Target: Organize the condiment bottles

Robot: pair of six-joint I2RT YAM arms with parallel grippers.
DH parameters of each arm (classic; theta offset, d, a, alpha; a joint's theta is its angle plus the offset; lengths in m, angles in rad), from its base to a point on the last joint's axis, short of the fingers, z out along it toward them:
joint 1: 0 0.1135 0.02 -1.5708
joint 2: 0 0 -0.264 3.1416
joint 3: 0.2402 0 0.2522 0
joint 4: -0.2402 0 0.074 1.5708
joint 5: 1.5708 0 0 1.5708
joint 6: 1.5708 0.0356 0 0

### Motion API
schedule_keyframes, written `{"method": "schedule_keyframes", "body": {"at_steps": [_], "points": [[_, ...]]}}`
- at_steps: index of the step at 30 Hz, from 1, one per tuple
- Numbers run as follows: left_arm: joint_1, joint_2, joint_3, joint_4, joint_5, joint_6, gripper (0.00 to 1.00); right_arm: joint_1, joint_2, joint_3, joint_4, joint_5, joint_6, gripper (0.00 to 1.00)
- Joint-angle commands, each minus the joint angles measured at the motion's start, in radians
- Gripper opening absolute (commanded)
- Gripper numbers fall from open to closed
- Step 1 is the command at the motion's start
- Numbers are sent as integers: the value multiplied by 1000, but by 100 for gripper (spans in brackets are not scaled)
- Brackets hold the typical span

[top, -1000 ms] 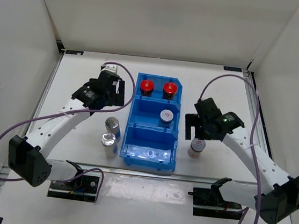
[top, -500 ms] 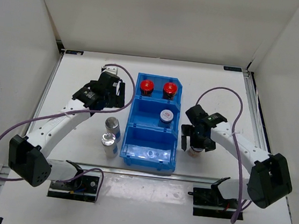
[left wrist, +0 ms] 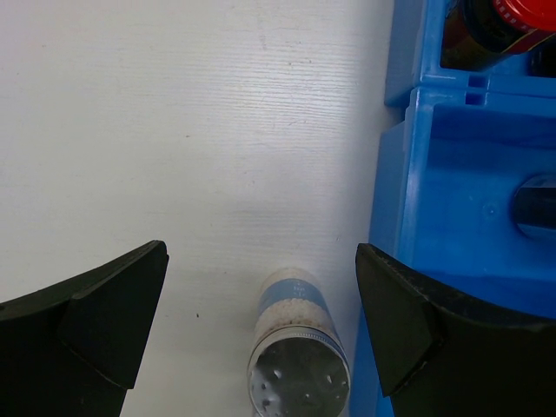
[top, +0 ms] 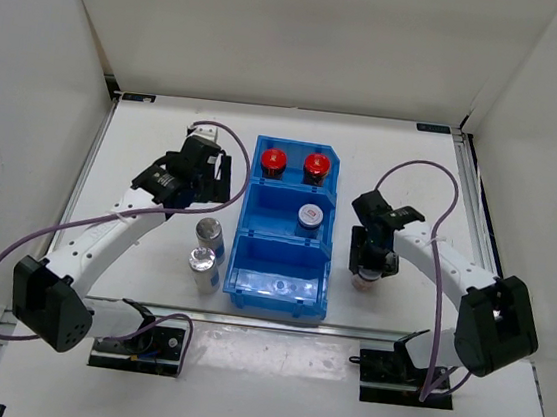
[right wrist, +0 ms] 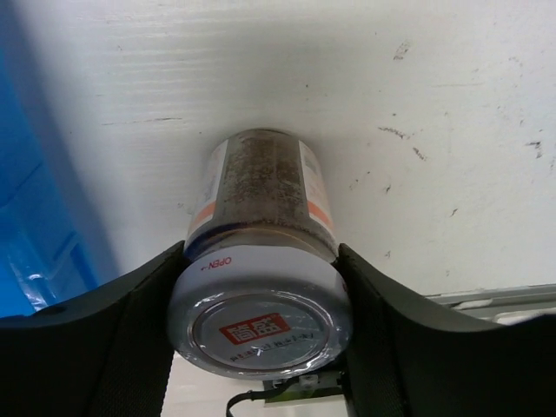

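The robot's right gripper needs to release the short grey-lidded bottle in the blue bin's middle compartment (top: 265, 221), next to the other grey-lidded bottle.
My right gripper (top: 370, 263) (right wrist: 261, 254) is shut on the lid of a short grey-lidded bottle (top: 363, 282) (right wrist: 261, 300), which stands on the table just right of the blue bin (top: 239, 226). My left gripper (top: 222, 175) (left wrist: 261, 254) hangs open left of the bin, above and apart from a silver-capped clear bottle (left wrist: 297, 343) (top: 208, 231). A second silver-capped bottle (top: 202, 260) stands right in front of that one. Two red-capped bottles (top: 271, 157) (top: 315, 162) fill the bin's far compartment. Another grey-lidded bottle (top: 309, 215) sits in the middle compartment.
The bin's near compartment (top: 280, 287) holds nothing. The bin wall (left wrist: 408, 174) runs close along the right of my left gripper. White walls enclose the table on three sides. Two black mounts (top: 143, 339) (top: 396, 368) sit at the near edge.
My right gripper has swung in over the grey-lidded bottle beside the bin and shut on its lid. The left arm has barely shifted.
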Motion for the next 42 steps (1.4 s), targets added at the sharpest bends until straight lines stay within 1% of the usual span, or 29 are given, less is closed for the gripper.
{"method": "schedule_keyframes", "body": {"at_steps": [1, 2, 3, 5, 6, 8, 9, 10, 12, 13, 14, 15, 17, 18, 20, 21, 22, 23, 25, 26, 27, 30, 31, 33, 35, 36, 37, 39, 42], "points": [[-2, -58, -13, -1, -6, 12, 100, -3, -22, 51, -25, 46, 14, 50], [-2, -58, -22, 8, -15, 12, 100, -3, -45, 63, -54, 57, 24, 43], [-2, -69, -22, 8, -15, 12, 100, -3, -54, 104, -77, 91, 34, 30], [-2, -78, -22, 29, -15, 3, 100, -3, -76, 170, -142, 123, 34, 19], [-2, -78, -22, 29, -15, 3, 100, -3, -76, 252, -158, 134, 17, 8], [-2, -92, -31, 38, -15, 3, 100, 15, -96, 340, -170, 163, -9, 0], [-2, -92, -31, 38, -15, 3, 100, 46, -96, 382, -170, 178, -21, 0], [-2, -101, -31, 38, -15, 3, 100, 87, -96, 464, -170, 209, -46, 0], [-12, -110, -31, 38, -24, 3, 100, 138, -73, 549, -158, 233, -78, 0], [-21, -124, -31, 26, -47, 13, 100, 168, -38, 589, -143, 244, -90, 0], [-21, -124, -42, 26, -47, 13, 100, 234, -16, 650, -128, 244, -128, 0], [-30, -148, -42, 26, -60, 28, 100, 268, 11, 675, -83, 232, -162, 0], [-39, -167, -65, 14, -72, 41, 100, 361, 121, 736, -56, 221, -230, 0], [-39, -167, -65, 14, -72, 41, 100, 385, 167, 806, -55, 209, -291, 0], [-62, -200, -65, -11, -93, 32, 100, 426, 349, 885, -55, 209, -322, 0], [-62, -201, -65, -32, -93, 32, 100, 426, 350, 916, -68, 188, -336, 0], [-71, -214, -51, -49, -103, 32, 100, 426, 431, 983, -86, 162, -336, 0], [-71, -214, -51, -66, -103, 32, 100, 426, 467, 1011, -86, 123, -336, 0], [-116, -225, -39, -99, -133, 32, 100, 426, 554, 1057, -97, 92, -336, 1], [-116, -225, -39, -112, -133, 32, 100, 417, 579, 1089, -97, 92, -319, 4], [-133, -237, -51, -112, -162, 32, 100, 417, 623, 1103, -97, 53, -296, 12], [-173, -247, -60, -162, -239, 6, 100, 406, 689, 1137, -97, 13, -296, 12], [-182, -247, -60, -178, -254, 6, 100, 406, 702, 1152, -97, -1, -296, 15], [-206, -247, -60, -199, -255, -4, 100, 406, 732, 1164, -97, -10, -305, 30], [-217, -268, -94, -209, -255, -19, 100, 406, 741, 1164, -97, -10, -305, 35], [-217, -268, -105, -209, -255, -36, 100, 406, 742, 1164, -97, -10, -305, 51], [-217, -282, -131, -221, -255, -48, 100, 397, 742, 1164, -97, -10, -296, 62], [-217, -296, -162, -207, -255, -48, 100, 397, 751, 1155, -97, -10, -296, 76], [-229, -309, -177, -172, -218, -7, 100, 397, 751, 1164, -88, -10, -287, 90]]}}
